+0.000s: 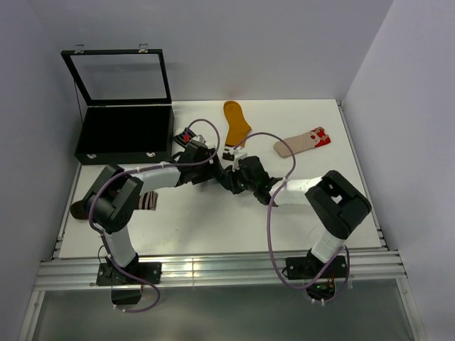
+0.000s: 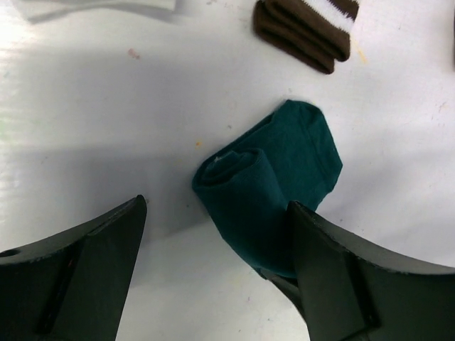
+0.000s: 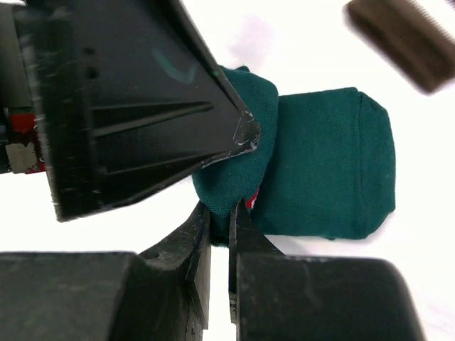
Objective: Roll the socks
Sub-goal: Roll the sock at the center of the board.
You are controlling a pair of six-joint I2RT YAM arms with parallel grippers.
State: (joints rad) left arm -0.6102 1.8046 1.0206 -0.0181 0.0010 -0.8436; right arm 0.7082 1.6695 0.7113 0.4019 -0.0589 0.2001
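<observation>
My left gripper will straddle and pinch the roll's open end (image 2: 229, 169) before my right gripper backs away, since my left gripper's finger is over the roll of the teal sock.
A dark teal sock (image 2: 266, 192), partly rolled, lies on the white table (image 2: 106, 142) between my two grippers. My left gripper (image 2: 217, 238) stands open around the roll, and its right finger (image 2: 355, 277) rests against the fabric. My right gripper (image 3: 220, 209) is shut on a fold at the roll's edge, where a bit of red shows on the teal sock (image 3: 320, 163). From above, the left gripper (image 1: 213, 170) and right gripper (image 1: 234, 176) meet mid-table and hide that sock. A mustard sock (image 1: 234, 121) and a beige sock (image 1: 302, 142) with a red-white end lie further back.
The mustard sock's brown striped cuff (image 2: 306, 28) lies just beyond the teal sock. An open black case (image 1: 124, 135) stands at the back left, a black-and-white striped sock beside it. A striped sock (image 1: 148, 200) lies by the left arm.
</observation>
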